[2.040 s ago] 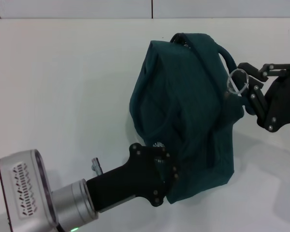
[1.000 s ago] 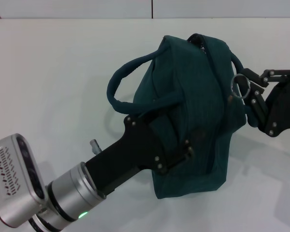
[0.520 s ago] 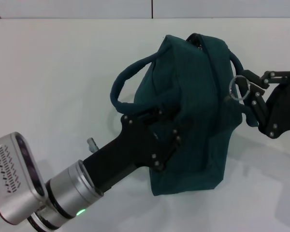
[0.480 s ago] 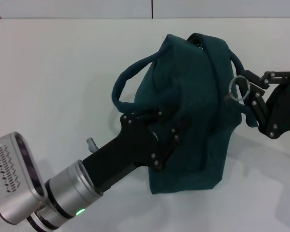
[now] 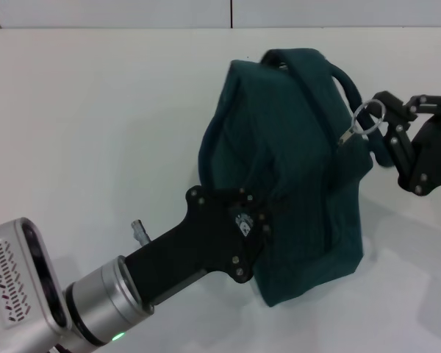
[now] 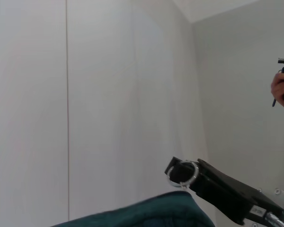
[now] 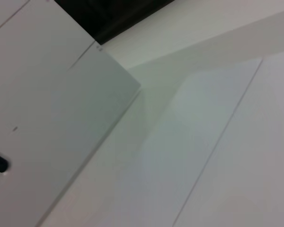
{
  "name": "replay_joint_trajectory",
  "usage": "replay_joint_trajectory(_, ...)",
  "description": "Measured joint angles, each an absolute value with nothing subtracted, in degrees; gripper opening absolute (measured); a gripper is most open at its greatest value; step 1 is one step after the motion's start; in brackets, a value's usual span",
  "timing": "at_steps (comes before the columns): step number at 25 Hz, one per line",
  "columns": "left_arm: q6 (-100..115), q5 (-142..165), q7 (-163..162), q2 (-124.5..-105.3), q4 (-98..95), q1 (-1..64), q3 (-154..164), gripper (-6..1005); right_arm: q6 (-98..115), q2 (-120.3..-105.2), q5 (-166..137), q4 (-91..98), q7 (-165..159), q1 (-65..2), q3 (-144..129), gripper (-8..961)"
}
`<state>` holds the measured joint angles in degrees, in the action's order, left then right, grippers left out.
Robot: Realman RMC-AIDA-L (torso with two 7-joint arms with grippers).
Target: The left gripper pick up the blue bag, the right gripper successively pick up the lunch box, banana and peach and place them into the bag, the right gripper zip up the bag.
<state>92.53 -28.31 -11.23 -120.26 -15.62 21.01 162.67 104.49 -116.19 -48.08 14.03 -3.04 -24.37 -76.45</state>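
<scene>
Next, I open my right gripper, level it out lower down and then take the ring point(image 5: 358, 110), because the zipper's ring tugs the blue bag's side crooked toward my tilted right gripper.
The blue bag point(image 5: 294, 154) hangs above the white table, its zipper line running up over the top. My left gripper point(image 5: 259, 222), black claw on a silver wrist, is shut on the fabric of the bag's lower left side. My right gripper point(image 5: 381, 112) reaches in from the right and is shut on the metal ring pull point(image 5: 369, 113) of the zipper. In the left wrist view the bag's top point(image 6: 146, 215) shows low down, with the right gripper point(image 6: 177, 170) and the ring point(image 6: 195, 173) behind it. The lunch box, banana and peach are out of view.
The white table point(image 5: 95, 132) spreads to the left and behind the bag, ending at a wall at the back. A person's hand point(image 6: 283, 90) holding a dark device shows far off in the left wrist view. The right wrist view shows only walls, ceiling and a small dark shape at the left edge.
The bag has swung and turned; the handle that looped out to the left now lies against it. My left gripper shifted higher, and the ring pull rose slightly to the right.
</scene>
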Motion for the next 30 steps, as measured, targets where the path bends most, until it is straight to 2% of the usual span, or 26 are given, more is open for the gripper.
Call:
replay_joint_trajectory(28, 91.8, -33.0, -11.7, -120.31, -15.5, 21.1, 162.1, 45, 105.1, -115.94, -47.0, 14.6, -5.9, -23.2, -83.6, 20)
replay_joint_trajectory(30, 91.8, -33.0, -11.7, -120.29, -15.5, 21.1, 162.2, 45, 104.7, -115.46, -46.2, 14.7, -10.1, -23.2, -83.2, 38)
